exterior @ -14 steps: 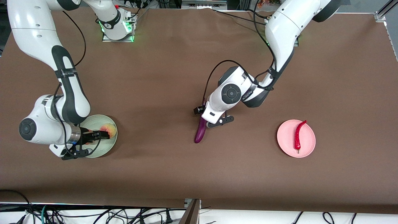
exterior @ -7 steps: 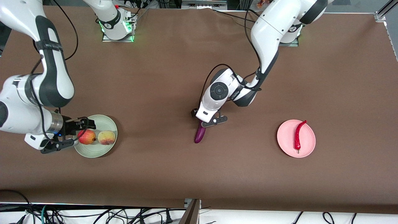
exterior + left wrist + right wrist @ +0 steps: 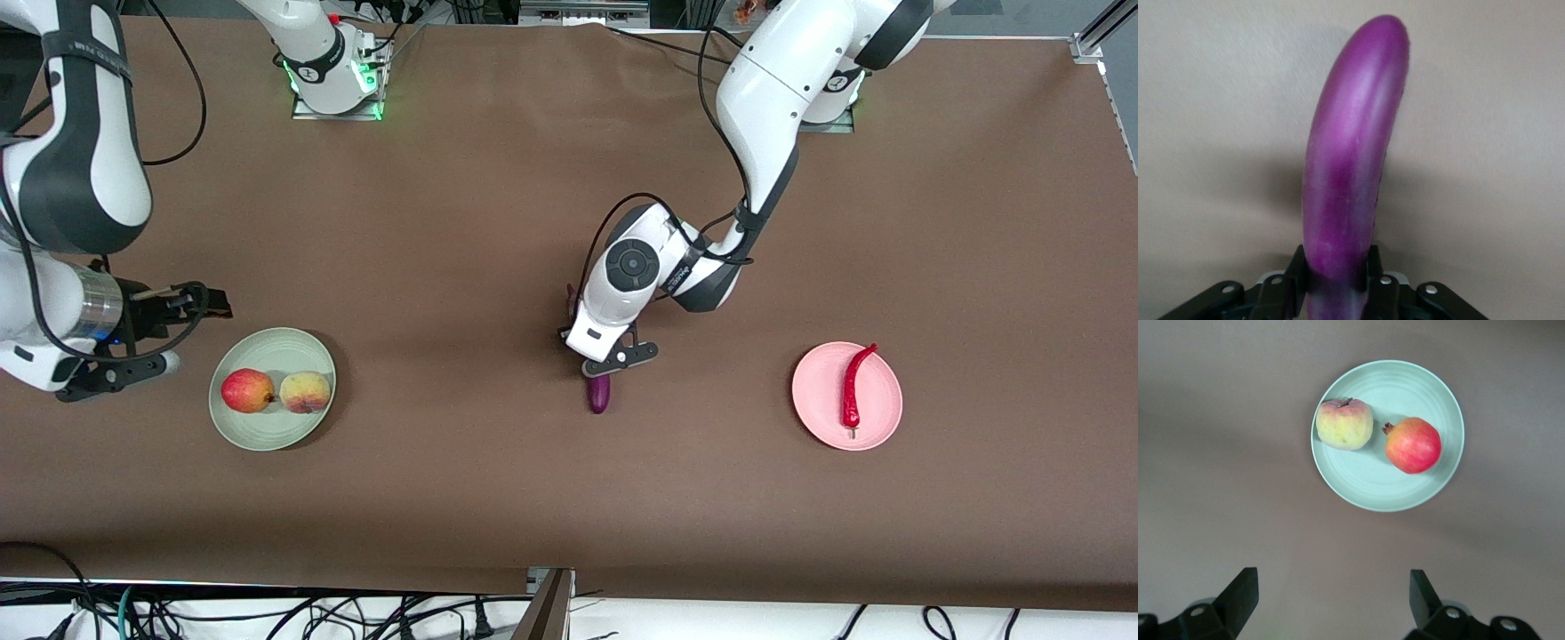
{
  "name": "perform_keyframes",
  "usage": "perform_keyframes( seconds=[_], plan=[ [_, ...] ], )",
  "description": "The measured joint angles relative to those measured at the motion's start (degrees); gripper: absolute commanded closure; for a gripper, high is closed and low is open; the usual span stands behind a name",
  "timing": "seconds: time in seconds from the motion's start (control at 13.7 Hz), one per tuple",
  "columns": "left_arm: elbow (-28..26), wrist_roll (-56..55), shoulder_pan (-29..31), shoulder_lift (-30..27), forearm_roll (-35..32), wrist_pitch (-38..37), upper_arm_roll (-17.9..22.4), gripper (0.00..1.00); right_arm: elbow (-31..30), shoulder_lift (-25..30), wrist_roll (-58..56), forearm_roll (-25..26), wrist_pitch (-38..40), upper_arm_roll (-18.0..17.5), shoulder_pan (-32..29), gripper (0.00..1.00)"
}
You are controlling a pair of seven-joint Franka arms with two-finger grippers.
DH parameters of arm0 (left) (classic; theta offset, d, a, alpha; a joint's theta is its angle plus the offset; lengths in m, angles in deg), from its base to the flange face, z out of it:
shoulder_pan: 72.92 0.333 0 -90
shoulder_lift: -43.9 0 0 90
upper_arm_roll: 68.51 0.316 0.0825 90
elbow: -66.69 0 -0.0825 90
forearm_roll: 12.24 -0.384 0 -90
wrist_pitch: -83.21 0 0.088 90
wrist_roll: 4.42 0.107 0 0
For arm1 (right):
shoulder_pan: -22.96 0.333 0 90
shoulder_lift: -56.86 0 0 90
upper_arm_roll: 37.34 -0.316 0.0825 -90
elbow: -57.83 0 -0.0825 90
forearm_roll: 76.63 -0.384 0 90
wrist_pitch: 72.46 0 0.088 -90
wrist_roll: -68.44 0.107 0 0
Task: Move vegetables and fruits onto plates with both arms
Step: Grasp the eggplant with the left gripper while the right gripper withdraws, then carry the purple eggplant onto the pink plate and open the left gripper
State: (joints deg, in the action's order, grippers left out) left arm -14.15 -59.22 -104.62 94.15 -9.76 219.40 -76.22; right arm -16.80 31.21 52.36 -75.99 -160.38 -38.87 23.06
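Next, I release the purple eggplant from my left gripper on the pink plate (image 3: 838, 395) beside the red chili pepper.
My left gripper (image 3: 607, 360) is shut on the purple eggplant (image 3: 599, 394) and holds it over the middle of the table. In the left wrist view the eggplant (image 3: 1351, 153) sticks out from between the fingers (image 3: 1373, 267). The red chili pepper (image 3: 855, 384) lies on the pink plate (image 3: 818, 391). The red fruit (image 3: 247, 391) and the peach (image 3: 305, 392) sit side by side on the mint green plate (image 3: 276, 351). My right gripper (image 3: 182, 333) is open and empty, beside that plate. The right wrist view shows the plate (image 3: 1405, 380), the peach (image 3: 1344, 423) and the red fruit (image 3: 1413, 445).
Brown table cloth (image 3: 444, 267) covers the table. The arm bases stand along the edge farthest from the front camera. Cables and a metal bracket (image 3: 547, 604) lie along the near edge.
My right gripper drew back from the mint plate, open. My left gripper lifted the eggplant and shifted it slightly toward the pink plate.
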Motion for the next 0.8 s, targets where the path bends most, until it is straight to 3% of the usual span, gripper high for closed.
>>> perform_keyframes(
  seconds=[0.37,0.8],
  plan=[
    [1.8,11.7,9.8,-3.6,0.1,-10.7,-0.8,1.00,-1.6,6.2,7.1,1.8,7.3,-0.5,0.0,0.00],
    [2.0,50.7,32.1,-8.9,1.9,-23.7,-4.2,1.00,-13.7,16.6,7.6,2.0,3.2,-3.2,0.1,0.00]
  ],
)
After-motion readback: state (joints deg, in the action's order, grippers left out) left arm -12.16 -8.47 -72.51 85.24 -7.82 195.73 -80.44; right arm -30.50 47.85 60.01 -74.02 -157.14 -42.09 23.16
